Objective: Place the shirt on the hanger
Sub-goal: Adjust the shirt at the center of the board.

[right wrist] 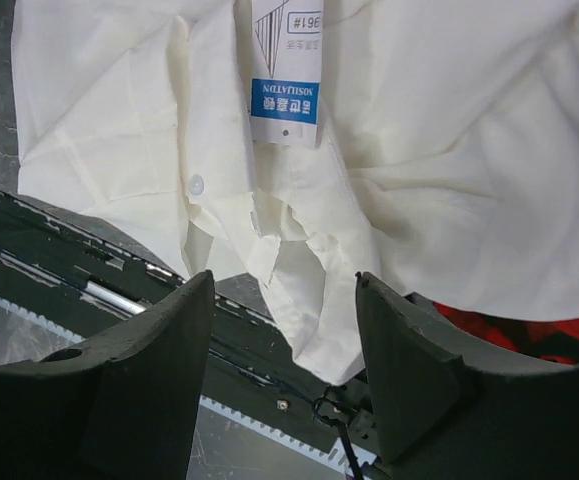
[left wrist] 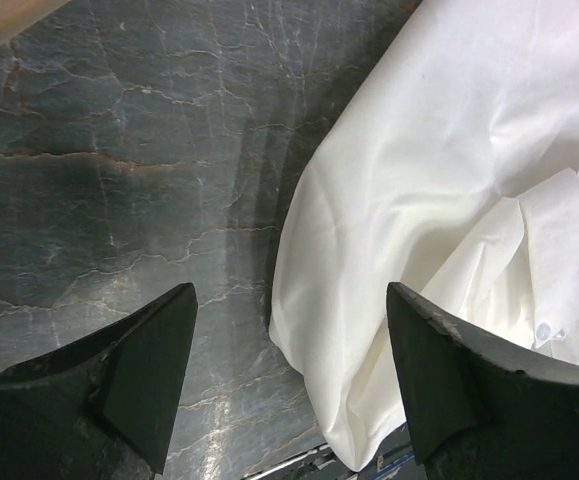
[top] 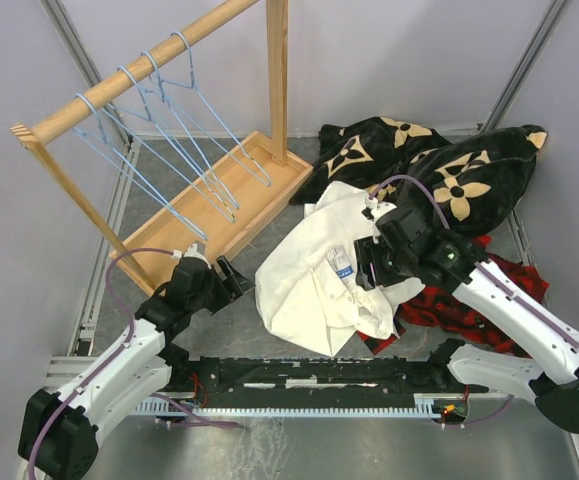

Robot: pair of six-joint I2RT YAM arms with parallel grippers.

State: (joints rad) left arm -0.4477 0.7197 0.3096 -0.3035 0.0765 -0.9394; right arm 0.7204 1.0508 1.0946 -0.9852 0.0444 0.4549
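Note:
My right gripper is to close on the fold [top: 322, 273] [right wrist: 221, 92] of the cream-white shirt next to the blue-and-white neck label, on the side that is toward my left gripper.
The cream-white shirt [top: 309, 275] lies crumpled in the middle of the table, its blue-and-white neck label [top: 341, 262] facing up. Several light-blue wire hangers [top: 159, 160] hang from the wooden rail at the back left; the hanger for the shirt is one of these. My left gripper [top: 231, 275] stands open just left of the shirt, over bare table, with the shirt's edge [left wrist: 439, 150] reaching between its fingers. Over the shirt's right side my right gripper [top: 369, 262] is open. A loose fold of the shirt [right wrist: 449, 150] hangs between its fingers [right wrist: 409, 350], below the label [right wrist: 287, 85].
A wooden rack stands at the back left with a slanted rail [top: 139, 75], an upright post [top: 277, 80] and a box base [top: 231, 222]. A black blanket with tan flowers [top: 419, 160] lies behind the shirt. A red-and-black plaid garment [top: 469, 300] lies under my right arm.

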